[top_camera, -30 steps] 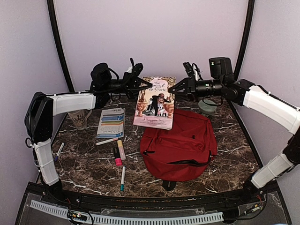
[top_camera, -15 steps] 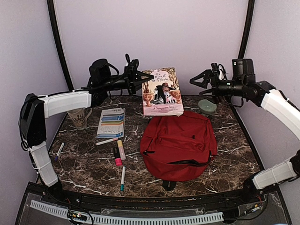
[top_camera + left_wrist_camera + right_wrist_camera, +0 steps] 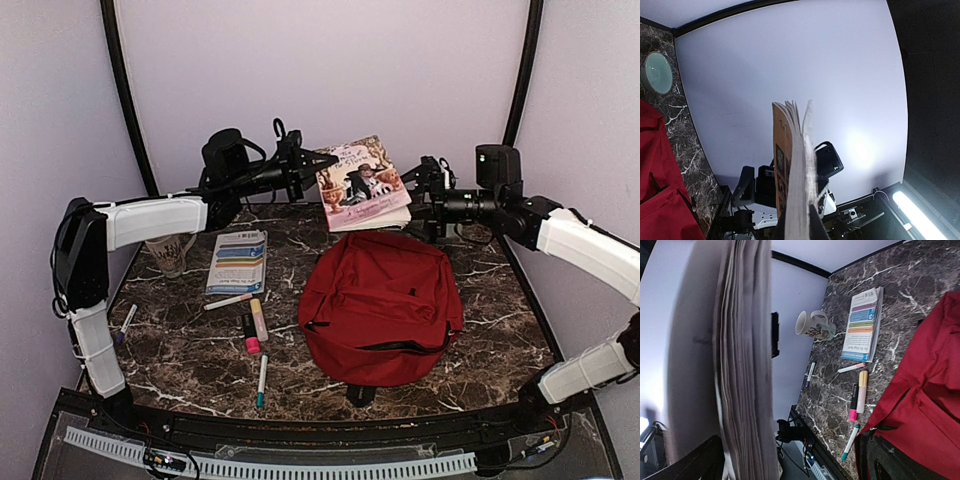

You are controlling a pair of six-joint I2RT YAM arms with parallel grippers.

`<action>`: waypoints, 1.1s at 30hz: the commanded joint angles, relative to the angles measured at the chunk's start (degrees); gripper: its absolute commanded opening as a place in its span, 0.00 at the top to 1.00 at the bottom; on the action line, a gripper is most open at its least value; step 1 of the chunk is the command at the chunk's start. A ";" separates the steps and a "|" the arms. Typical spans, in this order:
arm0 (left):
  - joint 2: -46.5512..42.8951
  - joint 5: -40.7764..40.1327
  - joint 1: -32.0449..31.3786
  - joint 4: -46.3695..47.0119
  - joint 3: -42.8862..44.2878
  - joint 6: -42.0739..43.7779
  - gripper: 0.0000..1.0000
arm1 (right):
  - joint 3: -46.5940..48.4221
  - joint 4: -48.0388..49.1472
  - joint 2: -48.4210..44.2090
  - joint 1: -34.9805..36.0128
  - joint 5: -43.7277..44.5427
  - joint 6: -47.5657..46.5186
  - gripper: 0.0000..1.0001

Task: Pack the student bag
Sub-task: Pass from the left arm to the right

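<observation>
My left gripper is busy holding the book above the bag, so my right gripper needs to close on the book's free edge (image 3: 397,176) before my left gripper deals with the bag.
The student bag (image 3: 385,300) is a big red backpack lying flat on the marble table, right of centre, with its black zippers closed as far as I can see. Above its far edge an illustrated book (image 3: 365,185) hangs in the air. My left gripper (image 3: 318,160) is shut on the book's left edge, and in the left wrist view the book (image 3: 792,170) shows edge-on. My right gripper (image 3: 415,190) is open at the book's right edge. In the right wrist view the page block (image 3: 745,365) stands between its wide jaws (image 3: 795,450), close to the left one.
A mug (image 3: 168,252) and a blue-and-white booklet (image 3: 237,262) lie at the left. Highlighters (image 3: 255,325) and a teal-tipped pen (image 3: 262,380) lie left of the bag, and another pen (image 3: 127,320) at the left edge. A green bowl (image 3: 657,72) sits at the back right.
The right gripper let go of the book, opened wide, drew back right, then returned around the book's right edge. The left gripper carried the book up and right, tilting it flatter.
</observation>
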 commanded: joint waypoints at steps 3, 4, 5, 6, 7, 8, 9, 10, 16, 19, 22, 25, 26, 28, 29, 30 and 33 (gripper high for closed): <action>0.55 -3.07 -2.79 1.16 1.95 -0.44 1.00 | 0.68 8.90 0.86 3.34 -4.87 3.16 0.00; 0.45 -4.56 -2.92 0.91 1.80 -0.16 1.00 | 0.72 8.91 0.54 3.26 -4.56 3.25 0.00; 0.29 -5.23 -2.94 0.61 1.66 0.13 1.00 | 0.65 8.05 0.19 3.16 -3.96 3.10 0.00; -0.03 -5.66 -2.92 0.52 1.41 0.33 1.00 | 0.45 7.08 -0.33 3.08 -3.37 2.91 0.00; -0.41 -6.08 -2.94 0.58 0.93 0.43 1.00 | 0.24 5.87 -0.74 2.72 -2.70 2.75 0.00; -0.73 -6.56 -2.92 0.62 0.63 0.57 1.00 | -0.01 3.79 -1.32 2.19 -1.37 2.44 0.01; -1.19 -6.99 -2.94 0.61 0.36 0.68 1.00 | -0.10 0.43 -2.05 1.44 0.57 1.98 0.02; -1.52 -7.35 -2.94 0.45 0.11 0.97 1.00 | -0.26 -3.41 -2.85 0.32 3.40 1.57 0.02; -3.30 -8.86 -2.94 0.43 -1.93 1.59 1.00 | -7.46 -5.06 -12.88 -5.31 13.18 7.26 0.00; -2.76 -8.28 -3.06 1.06 -1.89 1.07 1.00 | -10.15 3.81 -13.82 -5.43 8.71 10.15 0.00; -1.80 -8.08 -3.35 1.46 -0.98 0.43 1.00 | -8.77 5.75 -10.38 -4.68 3.33 9.85 0.00; -0.29 -7.42 -3.76 0.54 1.24 0.74 1.00 | -4.90 5.49 -6.17 -1.78 1.43 7.61 0.01; 0.04 -7.43 -3.93 0.27 1.66 0.82 1.00 | -3.91 5.62 -5.18 -0.89 0.94 7.02 0.03; 0.67 -7.73 -4.12 0.78 1.93 0.51 1.00 | -2.09 5.96 -3.32 0.52 -0.07 6.33 0.12; 1.01 -7.80 -4.15 1.35 2.00 0.25 1.00 | -1.55 6.01 -2.62 0.88 -0.57 6.06 0.24; 1.28 -7.81 -4.22 1.55 2.29 0.06 1.00 | -1.36 6.33 -2.30 1.07 -0.86 6.08 0.38; 1.72 -7.40 -4.26 0.46 3.13 1.03 1.00 | -1.69 7.32 -2.33 1.14 -0.98 6.49 0.82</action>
